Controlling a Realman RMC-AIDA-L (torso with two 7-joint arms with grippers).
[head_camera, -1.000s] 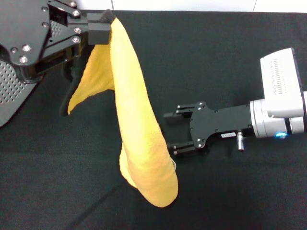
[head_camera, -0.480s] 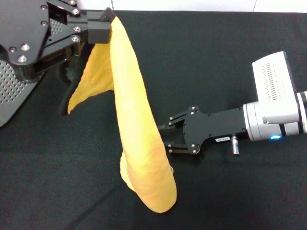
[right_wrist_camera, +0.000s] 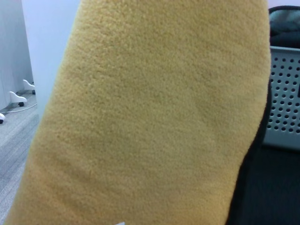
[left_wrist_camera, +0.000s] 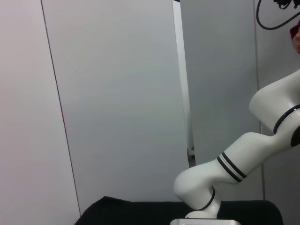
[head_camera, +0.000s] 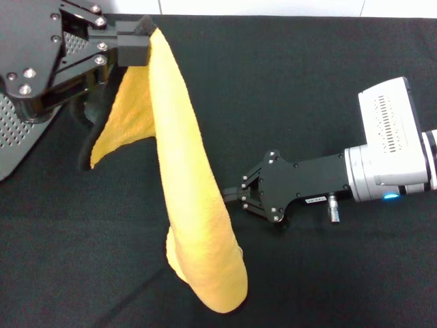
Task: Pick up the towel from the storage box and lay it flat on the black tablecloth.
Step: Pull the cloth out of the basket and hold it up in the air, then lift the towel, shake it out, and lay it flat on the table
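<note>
The shut fingers of my right gripper only touch the hanging towel's side edge, so it should move back, open and grab that side edge (head_camera: 225, 205) before it spreads the towel out.
The yellow towel (head_camera: 181, 178) hangs in a long fold above the black tablecloth (head_camera: 307, 89). My left gripper (head_camera: 140, 39) is at the top left, shut on the towel's top corner and holding it up. My right gripper (head_camera: 227, 195) reaches in from the right, and its fingers are almost closed just beside the towel's right edge at mid-height, not holding it. The towel's yellow face (right_wrist_camera: 150, 117) fills the right wrist view. The light grey perforated storage box (head_camera: 12, 130) stands at the left edge, partly behind my left gripper. It also shows in the right wrist view (right_wrist_camera: 283, 93).
The tablecloth covers the whole table up to its far edge (head_camera: 273, 16). The left wrist view shows a pale wall, my white right arm (left_wrist_camera: 234, 164), black cloth along the bottom and a dark cable at the top right.
My right gripper has moved left to the towel and its fingers have nearly closed just beside the towel's edge, without gripping it. My left gripper and the towel have shifted slightly left.
</note>
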